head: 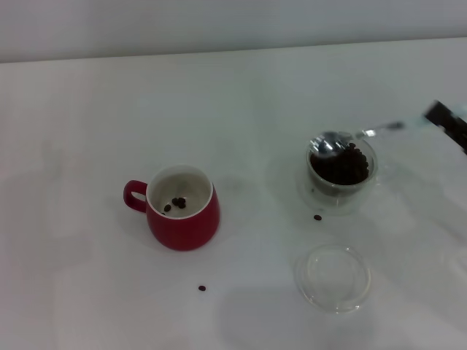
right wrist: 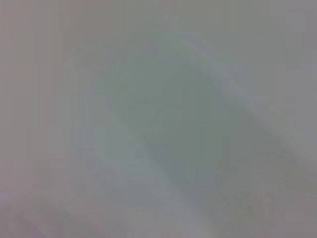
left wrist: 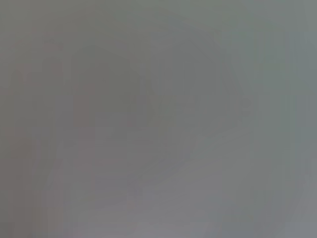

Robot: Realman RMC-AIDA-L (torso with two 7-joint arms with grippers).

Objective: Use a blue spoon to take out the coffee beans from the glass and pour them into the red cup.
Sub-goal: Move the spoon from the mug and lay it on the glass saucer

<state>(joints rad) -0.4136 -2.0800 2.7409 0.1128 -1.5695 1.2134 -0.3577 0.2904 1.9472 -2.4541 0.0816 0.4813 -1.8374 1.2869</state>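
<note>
Next, I set the blue spoon in the shallow clear dish point(head: 349, 268) before the glass with my right gripper.
The red cup point(head: 182, 209) stands left of centre in the head view, handle to the left, with a few coffee beans in its white inside. At the right stands the glass point(head: 341, 169), holding a dark heap of coffee beans point(head: 341, 167). The silver spoon point(head: 326, 143) has its shiny bowl over the glass's far-left rim. Its stem runs right toward my right gripper point(head: 446, 122), a dark shape at the frame's right edge that holds the spoon's handle end. The left gripper is out of view. Both wrist views show only a plain grey blur.
A shallow clear dish point(head: 333, 278) lies in front of the glass. One loose bean point(head: 317, 217) rests just before the glass, another point(head: 202, 288) in front of the red cup. The white table point(head: 87, 277) ends at a wall behind.
</note>
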